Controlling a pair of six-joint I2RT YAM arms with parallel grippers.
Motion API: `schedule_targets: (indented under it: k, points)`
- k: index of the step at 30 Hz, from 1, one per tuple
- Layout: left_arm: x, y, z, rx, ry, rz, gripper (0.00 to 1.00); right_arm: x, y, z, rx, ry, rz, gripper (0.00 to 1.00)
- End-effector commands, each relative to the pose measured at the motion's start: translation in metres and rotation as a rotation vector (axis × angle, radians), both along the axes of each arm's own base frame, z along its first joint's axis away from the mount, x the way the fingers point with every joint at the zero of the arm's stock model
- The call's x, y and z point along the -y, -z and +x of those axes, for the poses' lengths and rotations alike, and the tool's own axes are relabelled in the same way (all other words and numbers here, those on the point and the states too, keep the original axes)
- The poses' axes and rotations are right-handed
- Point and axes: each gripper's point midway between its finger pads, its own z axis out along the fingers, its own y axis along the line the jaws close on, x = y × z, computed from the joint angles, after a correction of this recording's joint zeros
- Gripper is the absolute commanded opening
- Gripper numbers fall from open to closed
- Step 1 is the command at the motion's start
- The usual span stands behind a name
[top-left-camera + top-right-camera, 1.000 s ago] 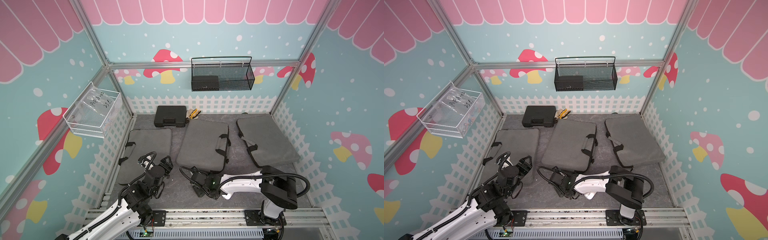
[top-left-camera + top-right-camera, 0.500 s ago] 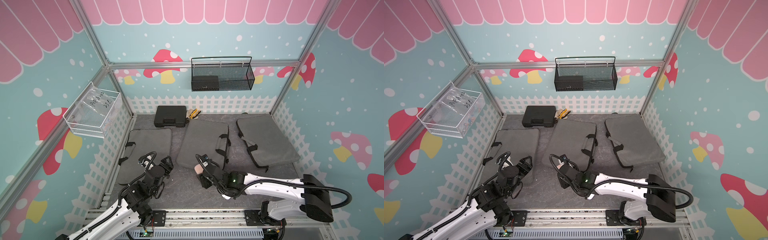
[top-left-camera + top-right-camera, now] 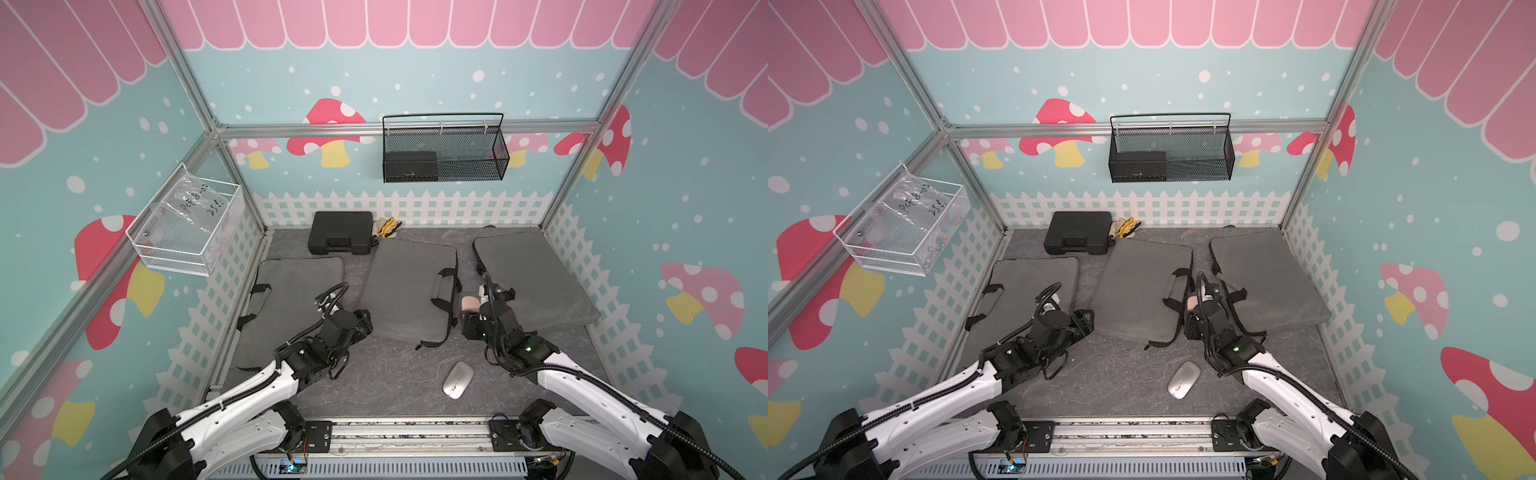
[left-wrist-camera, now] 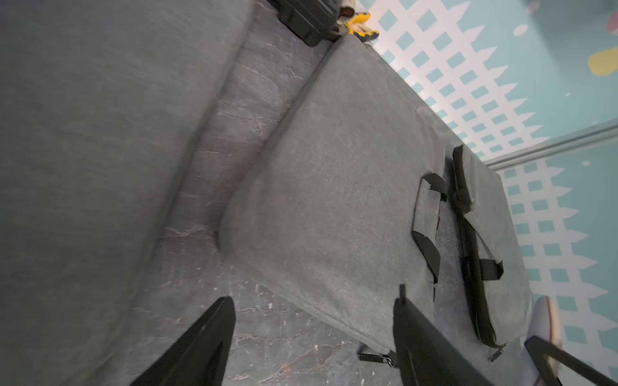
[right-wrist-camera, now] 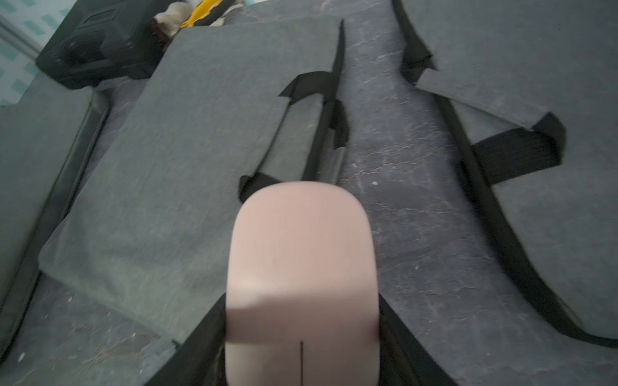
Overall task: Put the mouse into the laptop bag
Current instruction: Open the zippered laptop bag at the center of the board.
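Observation:
My left gripper is to close on the handle's near part [image 3: 436, 293] [image 4: 420, 225] on the middle grey laptop bag, because lifting there opens the bag for the pink mouse.
My right gripper [image 5: 301, 300] is shut on a pink mouse [image 5: 301, 254], which sticks out ahead of the jaws. In both top views the pink mouse [image 3: 469, 305] [image 3: 1191, 306] hangs over the gap between the middle grey laptop bag [image 3: 407, 286] [image 5: 200, 150] and the right one [image 3: 536, 282] [image 5: 551, 67], beside the middle bag's handle. My left gripper [image 4: 314, 300] [image 3: 365, 322] stands open and empty, low over the floor at the middle bag's near left corner [image 4: 334, 200]. A silver mouse [image 3: 458, 379] [image 3: 1183, 379] lies on the floor near the front.
A third grey bag [image 3: 295, 291] lies at the left under my left arm. At the back sit a black case [image 3: 340, 237] and yellow gloves [image 3: 386, 227]. A black mesh basket [image 3: 444, 151] and a clear bin [image 3: 187, 226] hang on the walls.
My right arm has swung from the front centre to the right and back, carrying the pink mouse to the gap between the bags. The silver mouse now shows. The left arm has shifted a little to the right and back.

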Motion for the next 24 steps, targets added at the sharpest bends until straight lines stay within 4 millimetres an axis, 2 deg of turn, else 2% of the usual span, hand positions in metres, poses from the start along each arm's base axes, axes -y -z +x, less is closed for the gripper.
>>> schedule_targets:
  k: [1, 6, 10, 18, 21, 24]
  points:
    - [0.038, -0.012, 0.012, 0.006, 0.137, -0.011, 0.76, 0.010, 0.003, 0.008, 0.016, -0.006, 0.039, 0.55]
    - [0.085, -0.014, 0.023, -0.009, 0.258, 0.067, 0.75, 0.060, 0.020, 0.024, -0.007, 0.130, 0.046, 0.54]
    - [0.124, -0.007, 0.035, -0.021, 0.338, 0.170, 0.74, 0.099, 0.038, 0.028, -0.037, 0.262, 0.023, 0.51]
    - [0.180, 0.028, 0.083, -0.094, 0.402, 0.370, 0.72, 0.107, 0.036, 0.031, 0.000, 0.293, 0.023, 0.50]
    - [0.202, 0.048, 0.099, -0.127, 0.440, 0.415, 0.73, 0.106, 0.040, 0.034, 0.015, 0.285, 0.028, 0.50]
    - [0.210, 0.076, 0.113, -0.176, 0.431, 0.489, 0.74, 0.109, 0.051, 0.038, -0.015, 0.305, 0.013, 0.47]
